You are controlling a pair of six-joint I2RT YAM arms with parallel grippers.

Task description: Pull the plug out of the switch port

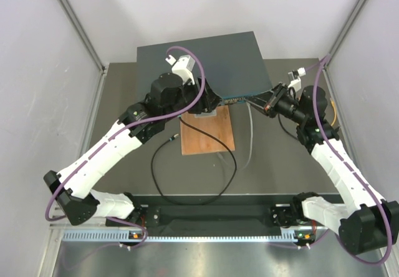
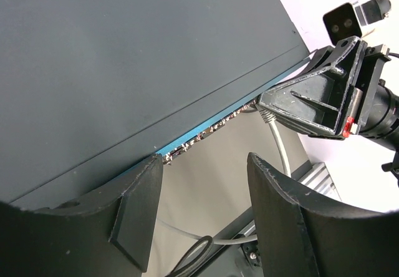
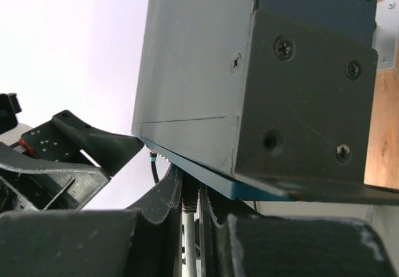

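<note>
The robot's right gripper needs to put the grey plug down on the table [image 1: 281, 95] just past the switch's end, toward the yellow cable.
The switch [image 1: 206, 58] is a flat dark grey box at the back of the table, with a teal front strip [image 2: 187, 141] of small sockets. My right gripper [image 1: 260, 100] is at the strip's right end, shut on the grey plug [image 3: 189, 196], which sits against the socket row. The plug's grey cable [image 3: 189, 246] hangs down between the fingers. The left wrist view shows the right gripper [image 2: 265, 105] on the plug. My left gripper [image 2: 202, 214] is open and empty at the switch's front edge, its left finger [image 2: 134, 208] against the box.
A brown wooden board [image 1: 207, 135] lies in front of the switch. A black cable [image 1: 187, 183] loops across the table, its loose end [image 1: 172, 138] left of the board. The grey cable [image 1: 249, 141] trails right of it. The same black cable's other end [image 3: 151, 161] is at the strip.
</note>
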